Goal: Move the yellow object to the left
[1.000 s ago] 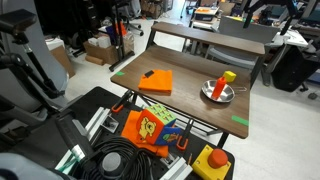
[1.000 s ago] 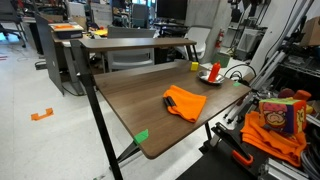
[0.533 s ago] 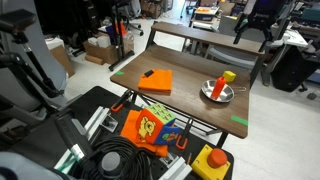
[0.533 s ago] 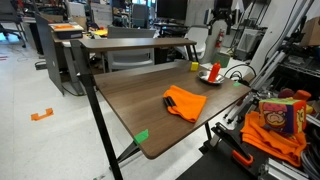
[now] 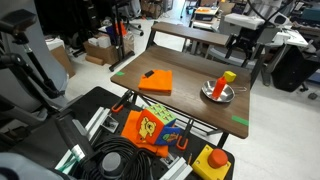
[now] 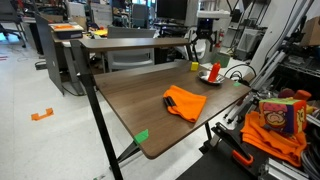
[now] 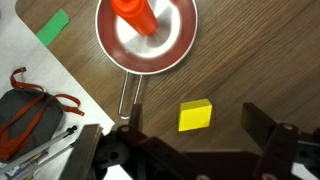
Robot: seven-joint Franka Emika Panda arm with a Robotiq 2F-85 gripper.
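Note:
I will lower my gripper and close it on the opposite sides (image 5: 229, 76) (image 7: 195, 115) of the yellow block, next to the metal bowl with the red upright piece.
The yellow block (image 7: 195, 116) lies on the wooden table just below the metal bowl (image 7: 175, 55), which holds the red upright piece (image 7: 133, 14). My gripper (image 7: 197, 125) is open and empty above the block, with one finger (image 7: 130, 122) on each side of it and clear gaps between. In both exterior views the gripper (image 5: 243, 45) (image 6: 203, 47) hangs above the far end of the table, over the yellow block (image 5: 229, 76) (image 6: 195, 66) beside the bowl (image 5: 216, 93) (image 6: 212, 77).
A flat orange square (image 5: 155, 81) (image 6: 185, 102) with a small dark item on it lies mid-table. Green tape marks (image 5: 240, 121) (image 6: 141, 136) (image 7: 55, 25) sit at the table corners. A dark bag with red straps (image 7: 30, 115) lies on the floor past the table edge.
The arm has come into both exterior views from above and moved down and across, so the gripper now hangs over the yellow block. The objects on the table have not moved.

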